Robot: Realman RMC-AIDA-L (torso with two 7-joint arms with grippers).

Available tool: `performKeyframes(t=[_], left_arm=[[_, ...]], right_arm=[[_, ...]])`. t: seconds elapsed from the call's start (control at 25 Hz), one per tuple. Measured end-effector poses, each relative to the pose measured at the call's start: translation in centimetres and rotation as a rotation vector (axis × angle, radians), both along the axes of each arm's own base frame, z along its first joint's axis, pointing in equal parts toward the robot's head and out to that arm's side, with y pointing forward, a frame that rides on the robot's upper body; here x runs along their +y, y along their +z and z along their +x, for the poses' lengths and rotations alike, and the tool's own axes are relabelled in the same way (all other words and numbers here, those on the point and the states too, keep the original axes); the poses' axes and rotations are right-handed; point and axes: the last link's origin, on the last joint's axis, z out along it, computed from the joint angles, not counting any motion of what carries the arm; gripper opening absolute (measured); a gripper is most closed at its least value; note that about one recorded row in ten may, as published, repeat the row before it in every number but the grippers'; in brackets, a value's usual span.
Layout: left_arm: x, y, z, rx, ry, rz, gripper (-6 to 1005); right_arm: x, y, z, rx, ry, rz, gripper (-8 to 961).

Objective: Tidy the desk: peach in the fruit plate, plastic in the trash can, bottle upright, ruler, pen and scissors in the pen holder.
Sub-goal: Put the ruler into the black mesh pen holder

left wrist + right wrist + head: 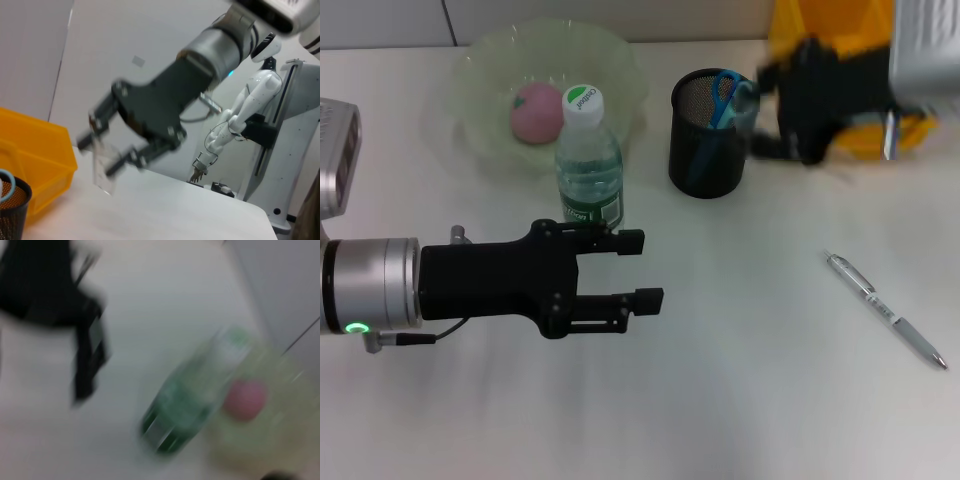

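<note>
The robot's right gripper should release the clear ruler, now held just beside the holder, inside the black mesh pen holder (708, 102), next to the blue-handled scissors.
The pink peach (536, 111) lies in the pale green fruit plate (620, 60) at the back left. In front of the plate the bottle (588, 165) stands upright. Blue-handled scissors (725, 92) stick out of the black mesh pen holder (706, 140). My right gripper (762, 108), blurred by motion, hovers just right of the holder in front of the yellow trash can (840, 30). In the left wrist view this right gripper (104, 150) is shut on the clear ruler (102, 170). The silver pen (885, 310) lies on the desk (750, 380) at the right. My left gripper (642, 268) is open just in front of the bottle.
The right wrist view is blurred and shows the bottle (182, 407), the peach (245, 399) and the left gripper (85, 357). Another white robot (250, 110) stands beyond the desk.
</note>
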Motion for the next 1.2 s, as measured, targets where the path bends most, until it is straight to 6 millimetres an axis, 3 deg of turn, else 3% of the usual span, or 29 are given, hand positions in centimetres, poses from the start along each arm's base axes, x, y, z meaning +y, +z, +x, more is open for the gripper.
performKeyframes(t=[0.04, 0.24, 0.52, 0.84, 1.2], left_arm=[[0.0, 0.1, -0.1, -0.002, 0.003, 0.005, 723], [0.0, 0.2, -0.2, -0.003, -0.002, 0.017, 724], [-0.2, 0.1, -0.5, -0.004, 0.003, 0.02, 724], [-0.1, 0.2, -0.6, -0.003, 0.012, 0.032, 724], [0.0, 0.5, -0.9, -0.004, 0.024, 0.044, 724]], right_arm=[[0.3, 0.5, -1.1, 0.099, 0.01, 0.056, 386], [1.6, 1.0, -2.6, 0.327, -0.009, 0.137, 386], [3.2, 0.0, -2.6, 0.511, -0.072, 0.222, 387], [4.0, -2.2, -0.8, 0.665, -0.143, 0.254, 404], [4.5, -3.5, 1.5, 0.709, -0.211, 0.268, 423]])
